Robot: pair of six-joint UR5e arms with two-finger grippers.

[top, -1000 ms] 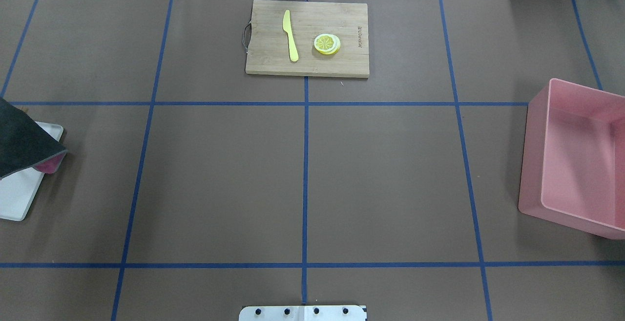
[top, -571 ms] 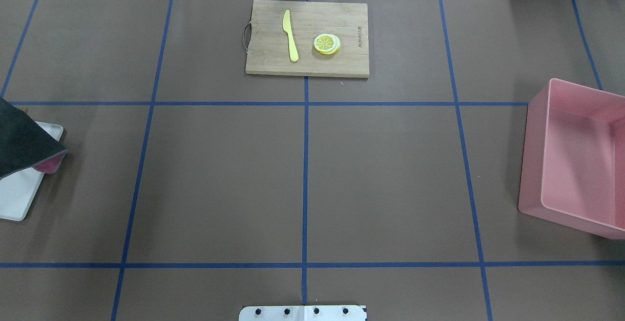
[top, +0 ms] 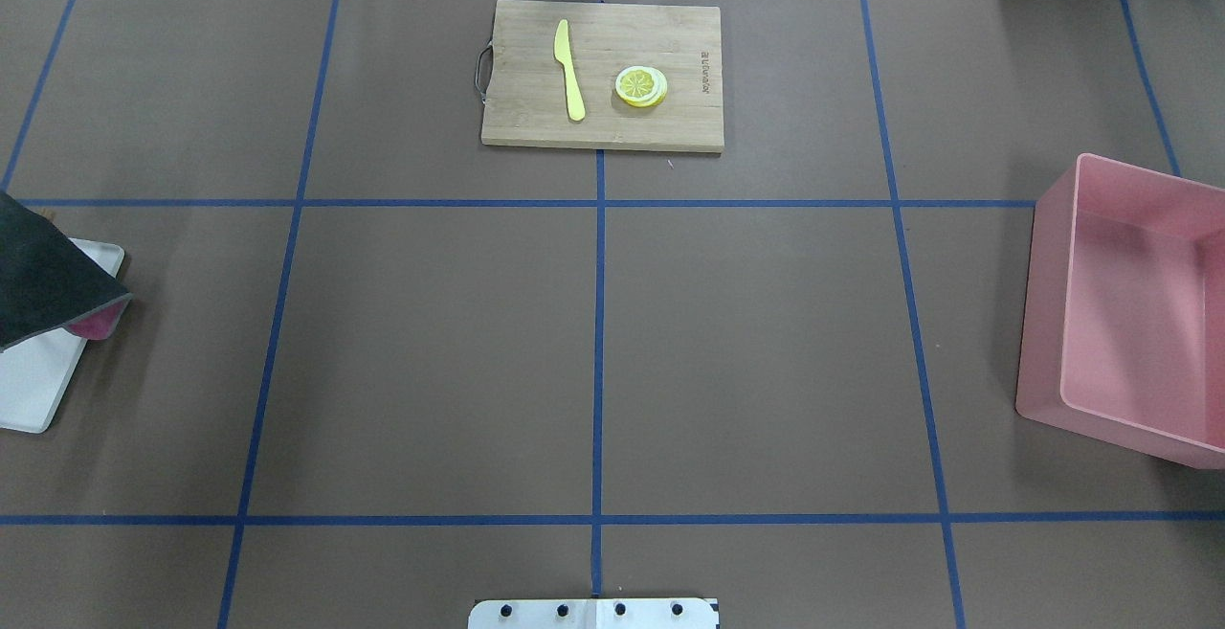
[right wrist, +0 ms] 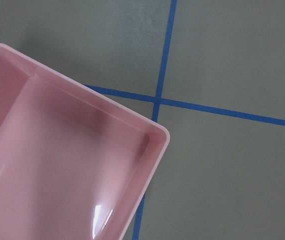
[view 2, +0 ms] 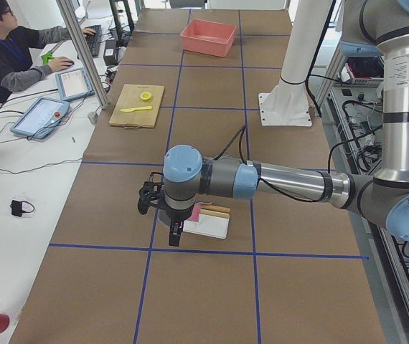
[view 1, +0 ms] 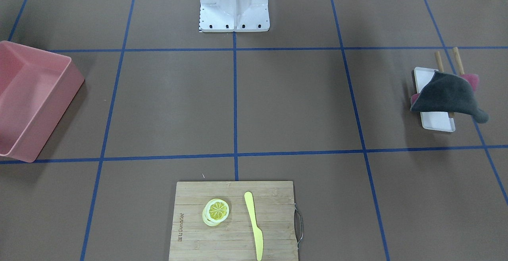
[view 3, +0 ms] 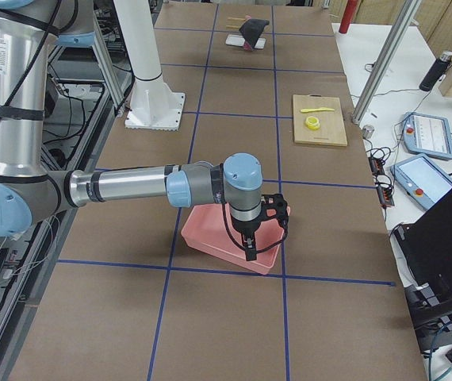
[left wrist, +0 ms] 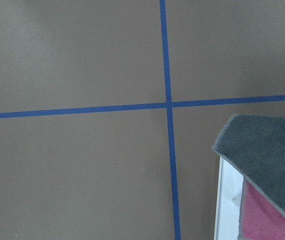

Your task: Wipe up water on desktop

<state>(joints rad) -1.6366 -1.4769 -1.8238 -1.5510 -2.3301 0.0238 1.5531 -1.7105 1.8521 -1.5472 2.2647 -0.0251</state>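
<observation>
Next, my left gripper needs to go to the dark grey cloth's loose end (view 1: 478, 108) (left wrist: 245, 140), which sticks out past the white tray, and close there.
The desktop (top: 766, 351) is a matte brown surface crossed by blue tape lines; I see no water on it in any view. A dark grey cloth (view 1: 446, 96) lies draped over a pink cloth (view 1: 472, 80) on a white tray (view 1: 436, 122) at the robot's left end; it also shows in the left wrist view (left wrist: 267, 160). My left gripper (view 2: 174, 231) hangs high up, off to the side of that tray. My right gripper (view 3: 250, 248) hangs over the pink bin (view 3: 218, 242). Both grippers show only in the side views, so I cannot tell whether they are open or shut.
The pink bin (top: 1043, 303) stands empty at the robot's right end. A bamboo cutting board (top: 522, 122) with a yellow knife (top: 570, 69) and lemon slices (top: 640, 86) lies at the far middle edge. Two wooden handles (view 1: 438, 60) stick out beside the tray.
</observation>
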